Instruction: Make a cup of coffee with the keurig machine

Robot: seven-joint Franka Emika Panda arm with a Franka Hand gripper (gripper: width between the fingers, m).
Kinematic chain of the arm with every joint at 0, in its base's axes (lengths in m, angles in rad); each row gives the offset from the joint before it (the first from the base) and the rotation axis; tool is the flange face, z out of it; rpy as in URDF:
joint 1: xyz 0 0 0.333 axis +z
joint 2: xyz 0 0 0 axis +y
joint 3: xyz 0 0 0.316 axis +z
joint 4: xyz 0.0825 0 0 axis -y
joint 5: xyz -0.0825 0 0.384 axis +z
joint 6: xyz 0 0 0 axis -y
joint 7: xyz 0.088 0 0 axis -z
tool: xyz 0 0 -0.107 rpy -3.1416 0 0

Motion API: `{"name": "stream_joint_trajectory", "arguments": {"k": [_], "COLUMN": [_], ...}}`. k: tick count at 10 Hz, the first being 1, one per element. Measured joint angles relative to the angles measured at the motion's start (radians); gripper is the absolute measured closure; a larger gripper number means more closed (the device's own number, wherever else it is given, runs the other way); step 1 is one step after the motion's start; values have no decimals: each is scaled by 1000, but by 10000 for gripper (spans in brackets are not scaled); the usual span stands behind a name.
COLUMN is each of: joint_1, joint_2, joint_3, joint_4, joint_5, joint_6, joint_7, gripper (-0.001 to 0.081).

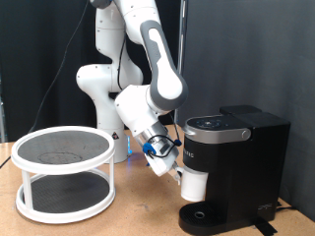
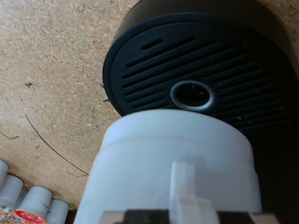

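Note:
The robot's gripper should set the cup down on the slotted drip base [image 1: 199, 217] [image 2: 190, 97] under the keurig machine's head.
The keurig machine [image 1: 241, 147] stands at the exterior view's right, a tall black box with its lid closed and a round drip base [image 1: 205, 216] in front. My gripper [image 1: 169, 163] is shut on the cup [image 1: 193, 183], a small white mug, and holds it tilted just above the drip base, under the machine's head. In the wrist view the cup [image 2: 173, 159] fills the lower half with its handle [image 2: 187, 191] running towards my fingers, and the slotted black drip base [image 2: 201, 70] lies beyond it.
A white two-tier round rack [image 1: 64, 172] with mesh shelves stands on the wooden table [image 1: 138, 211] at the exterior view's left. The robot's white base [image 1: 98, 93] is behind it. A black curtain hangs at the back.

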Motion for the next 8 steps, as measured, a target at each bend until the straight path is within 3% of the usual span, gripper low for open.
{"name": "stream_joint_trajectory", "arguments": {"k": [8], "joint_1": [0], "joint_2": [94], "joint_3": [2], "joint_4": [63], "joint_5": [78], "joint_6": [22], "joint_7": [-92], "gripper": [803]}}
